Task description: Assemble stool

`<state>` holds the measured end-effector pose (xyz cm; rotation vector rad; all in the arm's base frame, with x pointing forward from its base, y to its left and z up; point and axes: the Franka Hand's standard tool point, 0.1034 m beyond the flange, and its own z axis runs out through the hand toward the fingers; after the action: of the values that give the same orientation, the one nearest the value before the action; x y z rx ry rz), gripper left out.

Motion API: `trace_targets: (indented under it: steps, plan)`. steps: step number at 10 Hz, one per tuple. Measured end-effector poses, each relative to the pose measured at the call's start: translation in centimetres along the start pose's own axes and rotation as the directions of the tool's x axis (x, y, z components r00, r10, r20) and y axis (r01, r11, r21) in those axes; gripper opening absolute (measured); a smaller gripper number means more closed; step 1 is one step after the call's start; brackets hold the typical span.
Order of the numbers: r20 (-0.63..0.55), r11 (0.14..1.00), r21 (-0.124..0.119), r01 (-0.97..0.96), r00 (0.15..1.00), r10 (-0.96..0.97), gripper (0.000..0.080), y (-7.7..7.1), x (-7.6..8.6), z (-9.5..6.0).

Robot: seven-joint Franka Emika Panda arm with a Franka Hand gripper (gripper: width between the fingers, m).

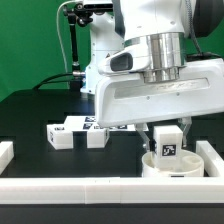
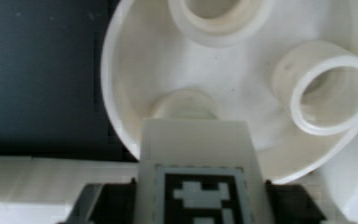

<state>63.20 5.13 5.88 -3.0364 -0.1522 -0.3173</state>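
Observation:
My gripper needs to turn the tagged white leg in the seat's socket (image 1: 184, 167) and let go of it there, beside the corner of the border rails.
The round white seat (image 1: 172, 166) lies near the front corner at the exterior view's right, its socket side up. In the wrist view the seat (image 2: 158, 60) shows three round sockets. My gripper (image 1: 168, 138) is shut on a blocky white leg (image 1: 168, 149) with a black-and-white tag and holds it upright over the seat. In the wrist view the leg (image 2: 201, 150) sits between my dark fingers (image 2: 108, 202), with its far end at one socket (image 2: 188, 102). The gripper (image 2: 201, 205) grips the tagged end. Two more legs (image 1: 60, 136) (image 1: 96, 137) lie on the black table.
White border rails run along the front (image 1: 90, 190), the exterior view's right (image 1: 212, 155) and its left (image 1: 5, 150). Tagged white pieces (image 1: 108, 126) lie behind the loose legs. The arm's base and a cable stand at the back (image 1: 85, 50).

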Motion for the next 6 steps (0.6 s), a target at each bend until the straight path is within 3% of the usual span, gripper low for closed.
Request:
trace_targets:
  steps: [6]
  plan:
    - [-0.020, 0.941, 0.015, -0.337, 0.941, 0.338, 0.0340, -0.46, 0.05, 0.06]
